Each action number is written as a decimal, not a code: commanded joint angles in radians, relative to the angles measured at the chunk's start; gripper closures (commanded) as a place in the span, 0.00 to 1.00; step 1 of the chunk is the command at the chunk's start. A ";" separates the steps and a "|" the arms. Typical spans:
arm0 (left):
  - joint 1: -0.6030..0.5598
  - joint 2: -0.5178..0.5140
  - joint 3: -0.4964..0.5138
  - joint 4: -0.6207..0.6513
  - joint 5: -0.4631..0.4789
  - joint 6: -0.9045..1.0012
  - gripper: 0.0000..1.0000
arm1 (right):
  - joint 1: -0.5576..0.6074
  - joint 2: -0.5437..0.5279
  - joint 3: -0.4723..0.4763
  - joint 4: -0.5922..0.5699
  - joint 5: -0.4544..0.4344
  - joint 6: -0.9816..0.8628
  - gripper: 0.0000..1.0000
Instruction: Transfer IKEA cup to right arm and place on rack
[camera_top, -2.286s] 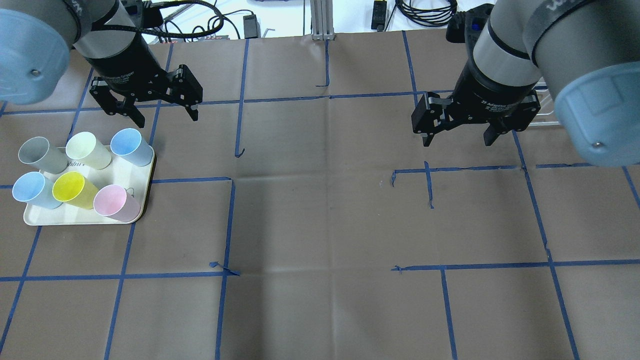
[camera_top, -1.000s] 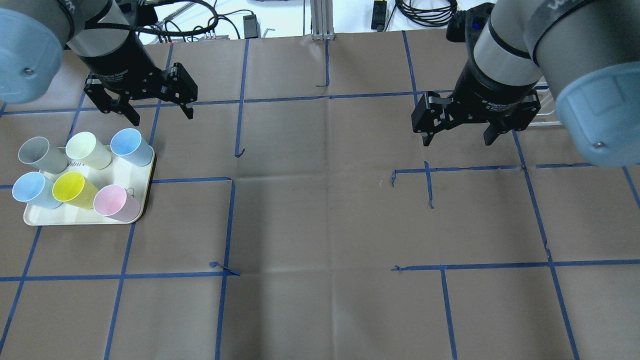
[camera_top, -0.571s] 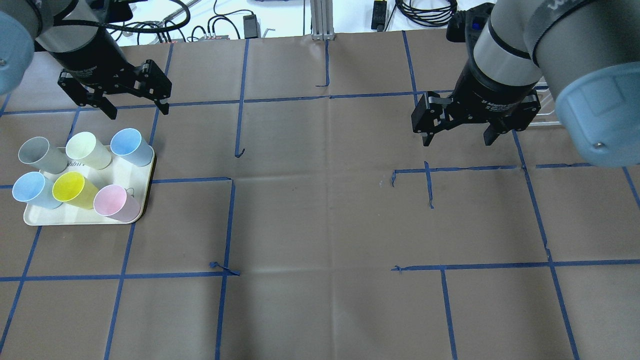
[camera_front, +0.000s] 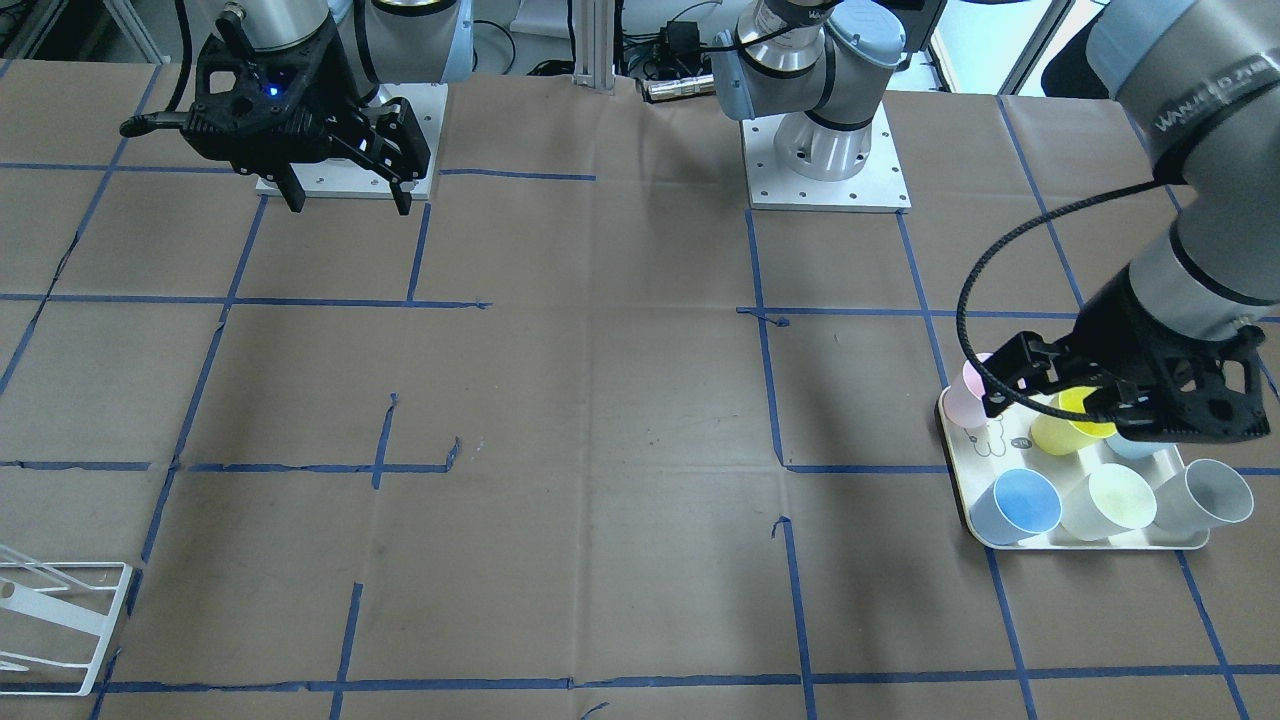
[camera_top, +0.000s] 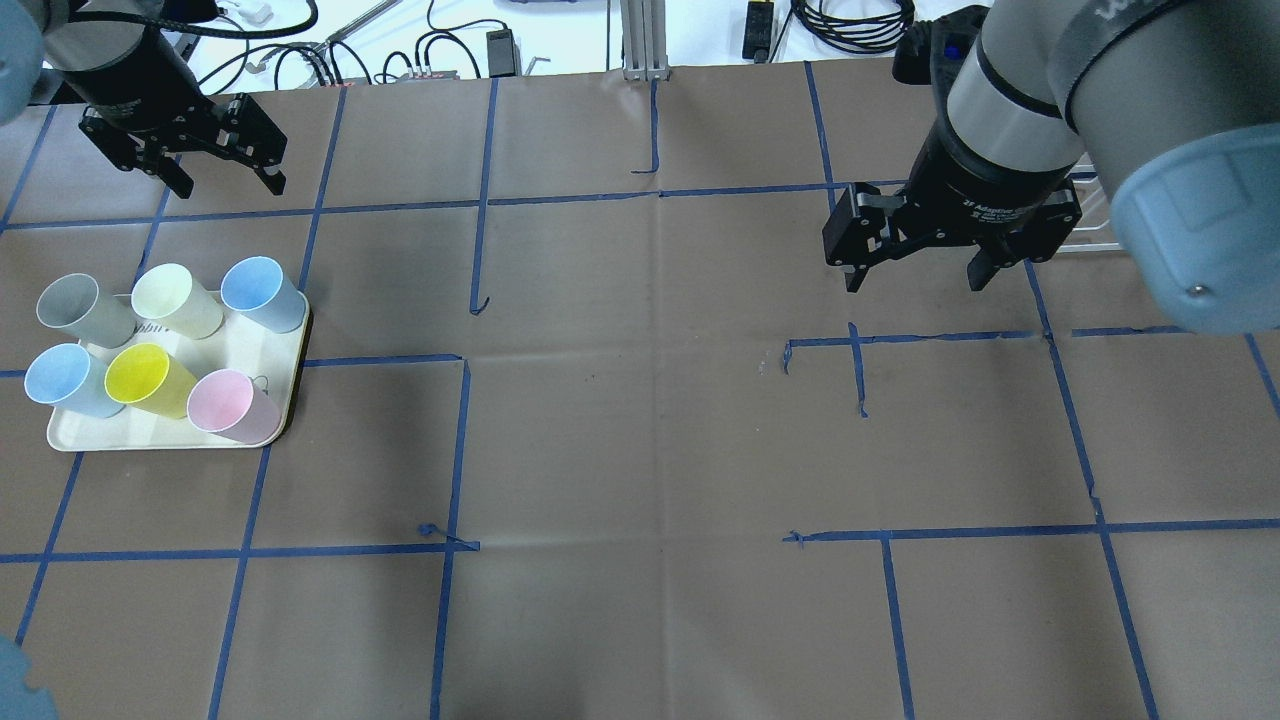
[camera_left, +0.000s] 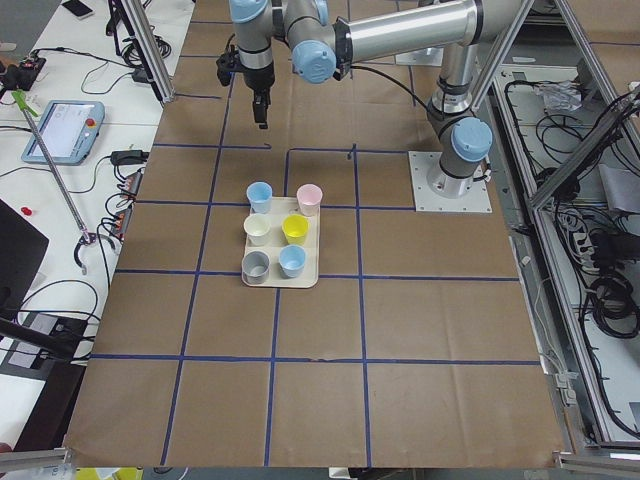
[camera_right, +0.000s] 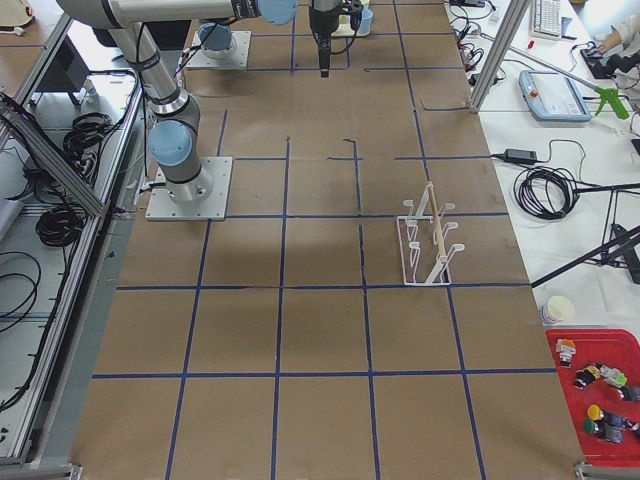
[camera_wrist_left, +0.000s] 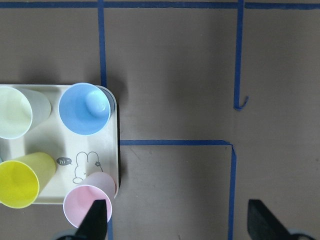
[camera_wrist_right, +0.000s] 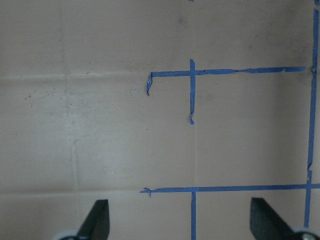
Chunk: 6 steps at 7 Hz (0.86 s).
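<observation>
The robot's left gripper will close on the rim of the blue cup (camera_front: 1000, 480) (camera_wrist_left: 109, 118), the one at the corner of the tray next to the pale green cup.
Several pastel IKEA cups stand upright on a cream tray (camera_top: 262, 350) at the table's left: grey (camera_top: 85, 308), pale green (camera_top: 176, 300), blue (camera_top: 262, 293), light blue (camera_top: 62, 380), yellow (camera_top: 150, 380) and pink (camera_top: 233, 405). My left gripper (camera_top: 230, 186) hangs open and empty, high above the table and touching no cup. In its wrist view the left gripper (camera_wrist_left: 178, 218) shows the pink cup (camera_wrist_left: 87, 205) by one fingertip. The right gripper (camera_top: 915, 282) hovers open and empty over bare paper. The white wire rack (camera_right: 428, 240) stands at the table's right end, apart from both grippers.
Brown paper with a blue tape grid (camera_top: 460, 440) covers the table. Cables and electronics (camera_top: 400, 45) and an aluminium post (camera_top: 645, 40) lie past the far edge. The arm bases (camera_front: 825, 150) are bolted at the robot side. A red bin (camera_right: 600, 400) sits off the table.
The left gripper has swung left and toward the far edge, still open. The right arm and the cups have not moved.
</observation>
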 joint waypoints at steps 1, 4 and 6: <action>0.072 -0.051 0.036 0.004 -0.003 0.073 0.00 | 0.000 0.000 0.000 0.001 0.000 0.000 0.00; 0.071 -0.101 0.010 0.018 0.002 0.054 0.01 | 0.000 0.000 0.000 0.001 0.000 0.000 0.00; 0.067 -0.132 -0.079 0.147 -0.001 0.031 0.01 | 0.000 0.002 0.000 -0.001 0.000 0.000 0.00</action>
